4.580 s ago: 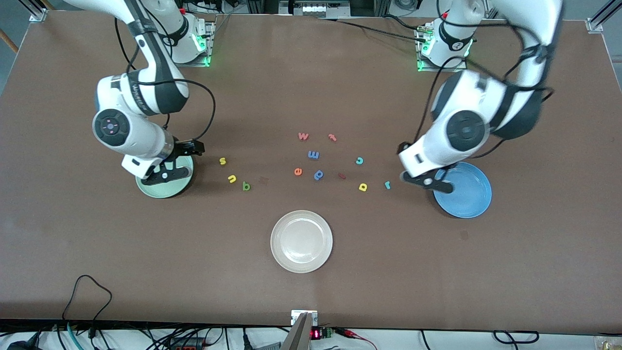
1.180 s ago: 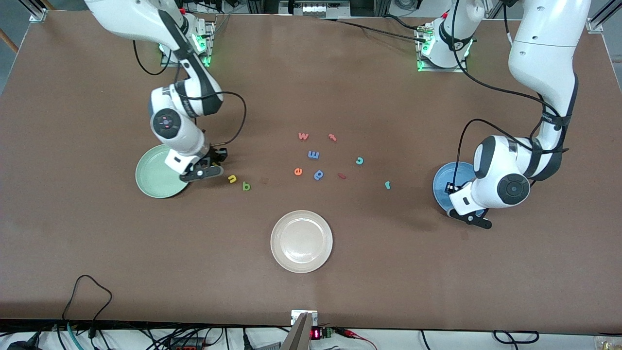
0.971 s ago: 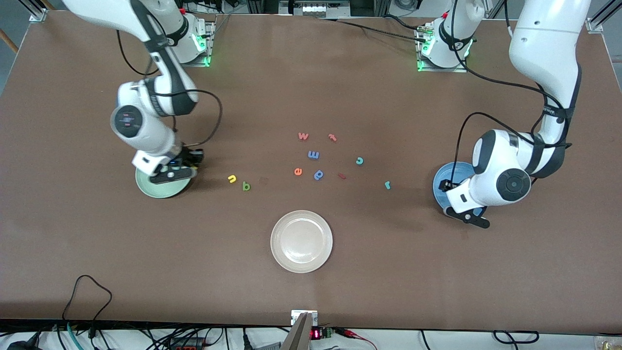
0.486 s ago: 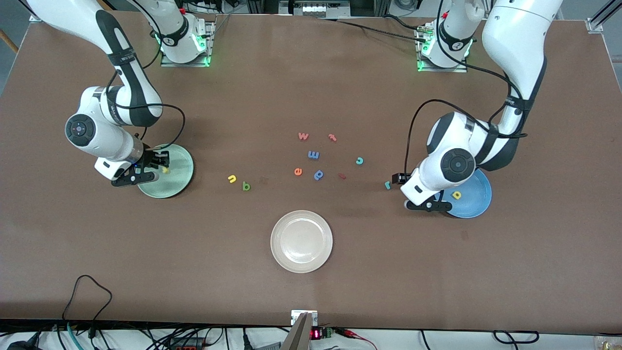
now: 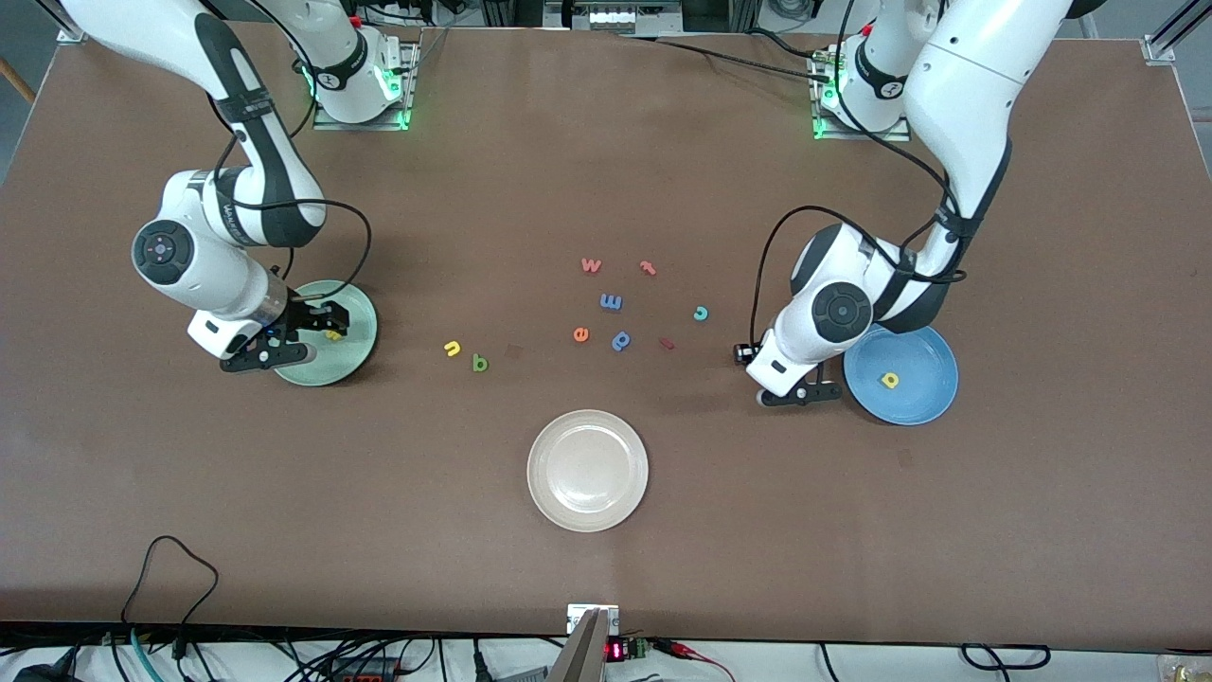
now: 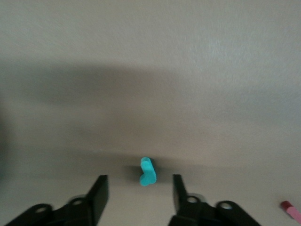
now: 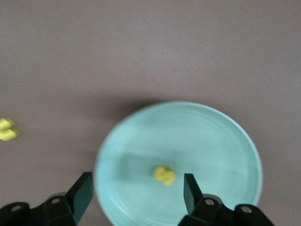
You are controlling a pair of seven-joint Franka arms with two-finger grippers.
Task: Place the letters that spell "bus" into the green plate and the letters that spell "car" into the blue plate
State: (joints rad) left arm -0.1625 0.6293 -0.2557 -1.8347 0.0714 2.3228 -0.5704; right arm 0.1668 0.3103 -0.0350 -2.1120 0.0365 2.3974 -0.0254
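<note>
I should close my right gripper on the outer sides of the yellow u (image 5: 452, 348) (image 7: 8, 129), the letter that lies between the green plate and the green b.
The yellow s (image 5: 333, 333) (image 7: 164, 175) lies in the green plate (image 5: 355, 313) (image 7: 221, 141). My right gripper (image 5: 298, 333) (image 7: 138, 188) hovers open over that plate, holding nothing. Out on the table, toward the middle from the green plate, lie the yellow u (image 5: 453, 349) and green b (image 5: 480, 362). The yellow a (image 5: 889, 380) rests in the blue plate (image 5: 923, 365). My left gripper (image 5: 772, 376) (image 6: 138, 183) is low beside the blue plate, open. The teal r (image 6: 147, 172) stands between its fingers, touching neither. The teal c (image 5: 701, 313) lies on the table farther from the camera.
A cream plate (image 5: 587, 471) sits near the table's front middle. Spare letters cluster mid-table: salmon w (image 5: 591, 265), salmon t (image 5: 648, 268), blue m (image 5: 611, 302), orange e (image 5: 581, 333), blue p (image 5: 621, 340). A small red piece (image 5: 667, 343) (image 6: 290, 209) lies near the p.
My right gripper opened over the green plate and the s now lies in it. My left gripper left the a in the blue plate and moved down over the r.
</note>
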